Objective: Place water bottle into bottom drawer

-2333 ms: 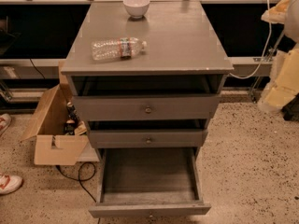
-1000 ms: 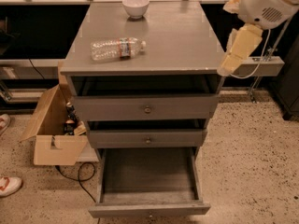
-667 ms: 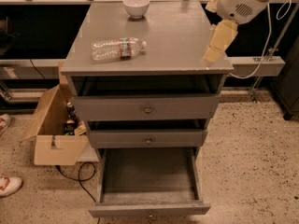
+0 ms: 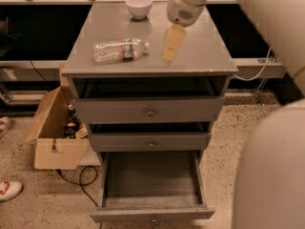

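Note:
The gripper next grabs the middle of the water bottle (image 4: 123, 49), between its white cap and bottom end.
The water bottle (image 4: 119, 49) lies on its side on the grey cabinet top (image 4: 205, 51), left of centre, its white cap pointing right. My gripper (image 4: 171, 46) hangs above the top just right of the cap, a short gap away and apart from the bottle. The bottom drawer (image 4: 151, 214) is pulled far out at floor level and its tray shows nothing inside. The two drawers above it stand only slightly out.
A white bowl (image 4: 138, 6) stands at the back of the cabinet top. An open cardboard box (image 4: 52, 142) with dark bottles sits on the floor left of the cabinet, a cable beside it. A shoe (image 4: 8, 189) is at the far left. My arm fills the right side.
My arm has swung in from the right edge and moved left over the cabinet top, ending close to the bottle's cap. The bottle and drawers have not moved.

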{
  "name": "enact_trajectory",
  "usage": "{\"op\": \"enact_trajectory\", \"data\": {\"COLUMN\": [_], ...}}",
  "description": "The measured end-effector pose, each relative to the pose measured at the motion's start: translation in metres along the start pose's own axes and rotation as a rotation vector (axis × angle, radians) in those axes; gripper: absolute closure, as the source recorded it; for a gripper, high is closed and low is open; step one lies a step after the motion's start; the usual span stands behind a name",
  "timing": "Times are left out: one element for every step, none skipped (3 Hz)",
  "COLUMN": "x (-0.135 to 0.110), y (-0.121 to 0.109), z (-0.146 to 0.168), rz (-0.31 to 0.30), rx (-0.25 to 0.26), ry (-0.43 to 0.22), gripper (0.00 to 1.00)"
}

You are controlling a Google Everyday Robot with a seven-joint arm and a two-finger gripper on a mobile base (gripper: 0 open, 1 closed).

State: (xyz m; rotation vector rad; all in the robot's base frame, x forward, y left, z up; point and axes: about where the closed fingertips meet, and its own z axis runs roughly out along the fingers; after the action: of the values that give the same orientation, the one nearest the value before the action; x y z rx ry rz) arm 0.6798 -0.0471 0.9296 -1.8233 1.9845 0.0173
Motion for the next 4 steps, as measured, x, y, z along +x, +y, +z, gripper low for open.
{"op": "enact_trajectory", "data": {"x": [-0.026,-0.046,-0.067,-0.081], "y": [-0.01,-0.025,-0.041,-0.048], "z": [0.027,0.05,0.079,0.096], "rz": [-0.031,-0.023,0.003,0.008], "rx": [-0.009,0.011,0.02,0.013], "ry": [0.015,0.009,-0.001,-0.015], "gripper": [0.0,0.0,0.0,0.0]}}
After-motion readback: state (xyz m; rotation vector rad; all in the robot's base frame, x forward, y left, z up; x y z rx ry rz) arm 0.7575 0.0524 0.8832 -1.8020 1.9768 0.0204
